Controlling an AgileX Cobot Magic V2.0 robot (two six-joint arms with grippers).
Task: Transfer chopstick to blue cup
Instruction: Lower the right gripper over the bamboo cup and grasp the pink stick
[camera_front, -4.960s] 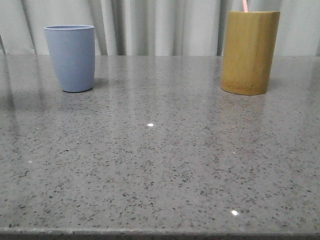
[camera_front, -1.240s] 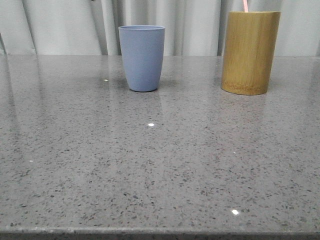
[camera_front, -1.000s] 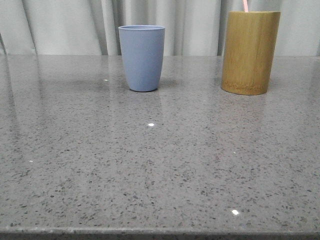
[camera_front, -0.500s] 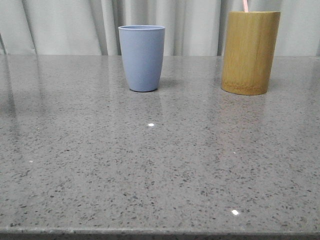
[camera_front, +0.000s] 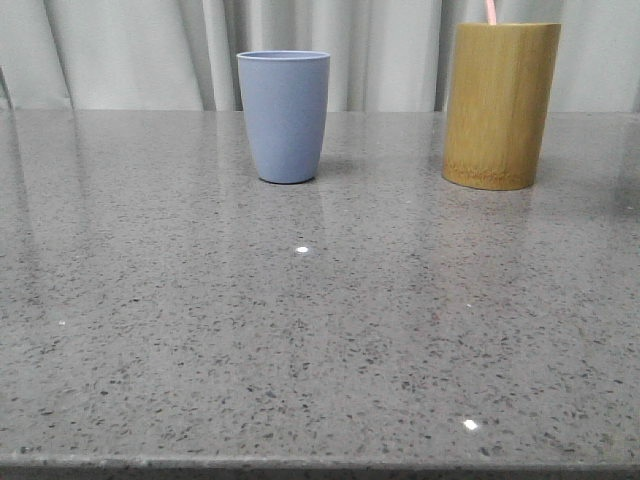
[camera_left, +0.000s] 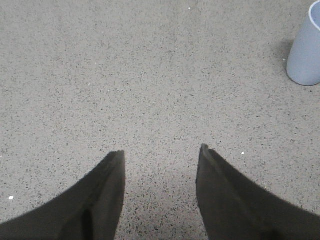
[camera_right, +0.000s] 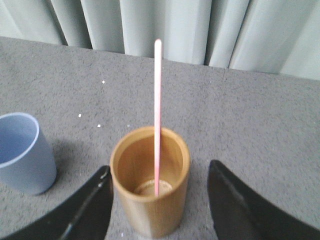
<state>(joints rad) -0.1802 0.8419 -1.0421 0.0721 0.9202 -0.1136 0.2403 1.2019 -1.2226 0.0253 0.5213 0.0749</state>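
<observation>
Next, I close my right gripper on the upper part of the pink chopstick (camera_front: 491, 8) (camera_right: 158, 92), above the rim of the bamboo cylinder.
The blue cup (camera_front: 285, 115) stands upright at the back middle of the table; it also shows in the left wrist view (camera_left: 306, 50) and the right wrist view (camera_right: 22, 152). One pale pink chopstick (camera_right: 157, 115) stands in the taller bamboo cylinder (camera_front: 499, 105), only its tip showing in the front view (camera_front: 490, 11). My right gripper (camera_right: 159, 170) is open above the bamboo cylinder (camera_right: 150, 182), its fingers on either side, touching nothing. My left gripper (camera_left: 161, 152) is open and empty over bare table, well away from the cup.
The grey speckled table (camera_front: 300, 330) has its front edge at the bottom of the front view. Pale curtains (camera_front: 130, 50) hang right behind the table. Neither arm shows in the front view.
The blue cup went from the back left to the back middle between five seconds ago and about one second ago. Since then nothing has visibly moved.
</observation>
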